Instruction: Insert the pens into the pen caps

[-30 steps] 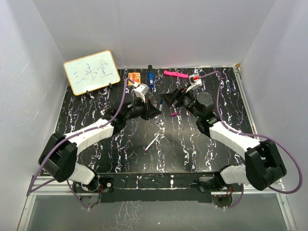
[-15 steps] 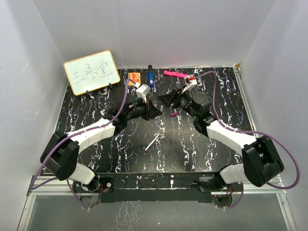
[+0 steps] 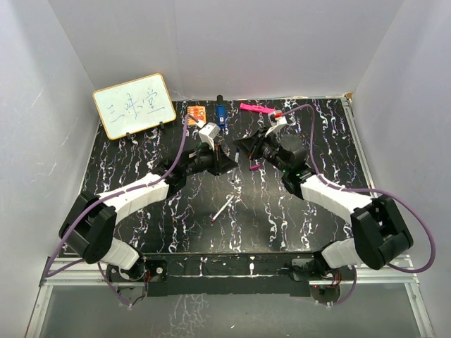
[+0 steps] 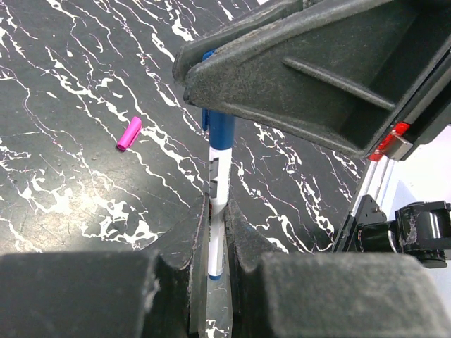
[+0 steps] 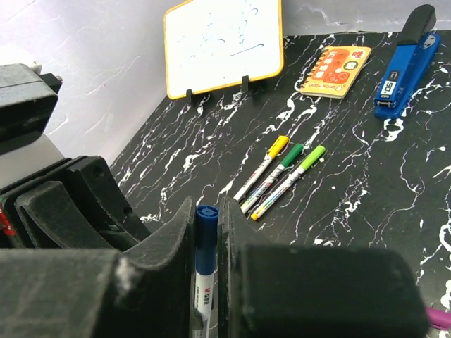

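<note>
The blue-capped pen, now held over the table's middle, is to go beside the row of yellow and green capped pens [image 3: 211, 158], toward the purple cap. Next, my left gripper lets go of it there.
My left gripper [image 4: 218, 211] is shut on the white barrel of a pen [image 4: 218, 184] that points away from it. A blue pen cap [image 5: 206, 232] sits on that pen's far end, and my right gripper [image 5: 206, 211] is shut on it. In the top view the left gripper [image 3: 227, 160] and right gripper [image 3: 243, 146] meet nose to nose over the table's middle. A purple cap [image 3: 254, 167] lies loose just right of them. Another pen [image 3: 224, 209] lies nearer the bases. Three pens [image 5: 282, 176] with yellow and green caps lie side by side.
A whiteboard [image 3: 134, 105] stands at the back left. An orange notebook [image 3: 196, 114], a blue block-like object [image 3: 220, 116] and a thick pink marker [image 3: 256, 109] lie along the back edge. White walls close in the black marbled table [image 3: 141, 148].
The right gripper has closed from open onto the blue cap and shifted slightly left toward the left gripper. The left gripper has kept its hold on the pen.
</note>
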`<state>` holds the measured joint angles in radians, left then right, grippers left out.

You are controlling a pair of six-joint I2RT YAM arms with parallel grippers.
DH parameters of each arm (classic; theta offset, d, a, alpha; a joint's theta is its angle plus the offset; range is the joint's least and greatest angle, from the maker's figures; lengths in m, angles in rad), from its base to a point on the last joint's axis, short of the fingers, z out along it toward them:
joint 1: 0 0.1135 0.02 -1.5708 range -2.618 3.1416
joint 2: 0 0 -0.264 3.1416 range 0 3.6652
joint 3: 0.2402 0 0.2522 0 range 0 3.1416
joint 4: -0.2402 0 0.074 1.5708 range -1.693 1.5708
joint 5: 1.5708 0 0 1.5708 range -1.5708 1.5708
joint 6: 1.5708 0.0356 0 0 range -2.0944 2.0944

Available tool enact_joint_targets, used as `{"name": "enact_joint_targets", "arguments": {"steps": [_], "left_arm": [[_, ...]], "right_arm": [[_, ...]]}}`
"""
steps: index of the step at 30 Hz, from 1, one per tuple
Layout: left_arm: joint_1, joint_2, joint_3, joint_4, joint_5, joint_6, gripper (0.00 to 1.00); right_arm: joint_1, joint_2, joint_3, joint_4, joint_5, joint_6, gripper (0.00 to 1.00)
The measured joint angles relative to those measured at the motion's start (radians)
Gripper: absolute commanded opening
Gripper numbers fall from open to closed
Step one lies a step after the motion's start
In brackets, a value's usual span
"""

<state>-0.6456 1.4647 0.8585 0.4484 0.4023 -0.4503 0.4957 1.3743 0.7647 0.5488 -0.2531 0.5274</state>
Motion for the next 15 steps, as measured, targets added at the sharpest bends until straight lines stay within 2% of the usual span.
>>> {"name": "enact_joint_targets", "arguments": {"steps": [15], "left_arm": [[0.0,0.0,0.0,0.08,-0.032,-0.06,0.0]], "right_arm": [[0.051,-0.013,0.01,0.039,0.087,-0.086,0.0]]}}
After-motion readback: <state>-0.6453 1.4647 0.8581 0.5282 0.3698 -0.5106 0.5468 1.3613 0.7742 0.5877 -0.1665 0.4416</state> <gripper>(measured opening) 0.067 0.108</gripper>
